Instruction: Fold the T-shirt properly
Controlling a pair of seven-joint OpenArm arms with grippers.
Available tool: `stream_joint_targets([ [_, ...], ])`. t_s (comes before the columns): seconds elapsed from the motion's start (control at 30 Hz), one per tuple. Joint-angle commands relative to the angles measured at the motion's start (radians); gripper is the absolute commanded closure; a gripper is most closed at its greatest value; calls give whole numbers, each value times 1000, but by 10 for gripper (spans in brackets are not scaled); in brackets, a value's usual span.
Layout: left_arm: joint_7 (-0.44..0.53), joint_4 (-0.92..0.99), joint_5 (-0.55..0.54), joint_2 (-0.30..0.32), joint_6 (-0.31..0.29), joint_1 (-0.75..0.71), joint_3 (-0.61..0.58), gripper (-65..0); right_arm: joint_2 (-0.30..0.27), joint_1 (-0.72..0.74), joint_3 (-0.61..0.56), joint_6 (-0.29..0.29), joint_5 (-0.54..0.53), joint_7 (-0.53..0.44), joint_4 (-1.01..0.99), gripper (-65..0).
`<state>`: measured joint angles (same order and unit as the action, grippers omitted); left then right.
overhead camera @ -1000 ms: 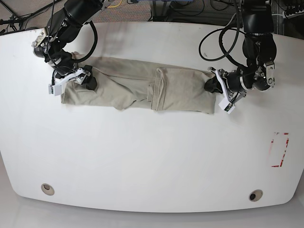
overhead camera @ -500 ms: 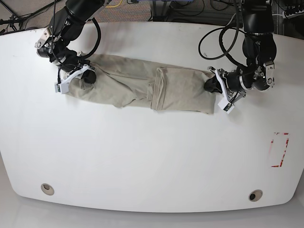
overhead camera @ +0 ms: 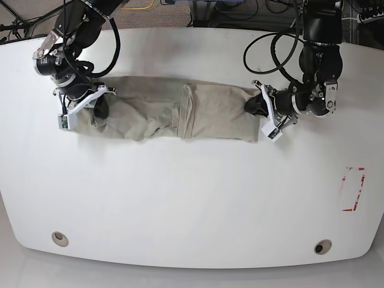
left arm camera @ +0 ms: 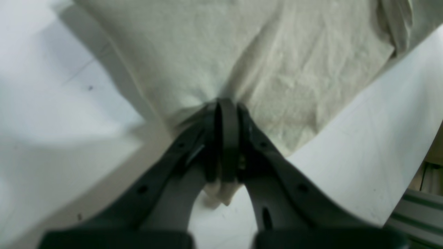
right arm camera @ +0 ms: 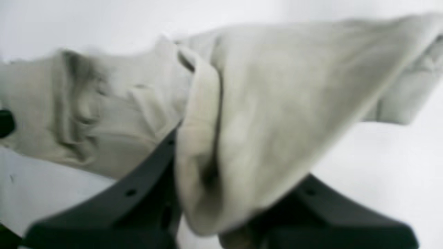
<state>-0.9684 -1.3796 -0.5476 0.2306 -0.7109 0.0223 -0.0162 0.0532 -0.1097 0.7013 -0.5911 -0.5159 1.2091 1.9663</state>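
My right gripper has the shirt's end. It will let go of that end on the cloth [overhead camera: 217, 129] [right arm camera: 37, 85] between the folded-over flap and my left gripper.
The khaki-beige T-shirt [overhead camera: 180, 111] lies as a long folded band across the far half of the white table [overhead camera: 192, 198], with a folded-over flap near its middle. My left gripper [overhead camera: 257, 108] is shut on the shirt's right end; the left wrist view shows its fingers [left arm camera: 225, 131] pinching a fold of the cloth [left arm camera: 294, 69]. My right gripper [overhead camera: 96, 107] is shut on the shirt's left end; in the right wrist view the cloth [right arm camera: 263, 114] drapes over its fingers [right arm camera: 145, 193], lifted off the table.
A red rectangular mark [overhead camera: 353, 189] sits near the table's right edge. Two round holes [overhead camera: 59, 238] [overhead camera: 322, 246] are near the front edge. Cables hang behind the table at the back.
Both grippers have moved left with the shirt, which has slid left across the table. The right gripper has raised its end.
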Motion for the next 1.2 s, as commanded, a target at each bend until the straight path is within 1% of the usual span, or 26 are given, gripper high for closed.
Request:
stream_joint_targets([
  [0.0,-110,35,200,-18,13,-15,-12,0,-3,-8,-35,7,-31,7,55,0],
  [0.1,-110,59,268,-58,13,-15,-11,0,-3,8,-62,9,-83,22,57,0],
  [0.23,-110,81,338,-86,13,-15,-11,0,-3,15,-82,13,-154,27,58,0],
  [0.27,-110,85,360,-96,13,-15,-9,0,-3,17,-104,27,-174,27,58,0],
  [0.43,-110,92,396,-124,13,-15,-11,0,-2,20,-180,110,-234,11,58,0],
  [0.63,-110,85,404,-158,13,-15,-11,0,-2,25,-262,156,-335,-19,57,0],
  [0.8,-110,90,404,-165,13,-15,-11,0,18,51,-322,185,-346,-21,44,0],
  [0.97,-110,84,404,-165,13,-15,-11,0,29,63,-386,196,-339,-28,34,0],
  [1.17,-110,84,401,-165,13,-20,-11,0,32,61,-463,201,-254,-82,29,0],
])
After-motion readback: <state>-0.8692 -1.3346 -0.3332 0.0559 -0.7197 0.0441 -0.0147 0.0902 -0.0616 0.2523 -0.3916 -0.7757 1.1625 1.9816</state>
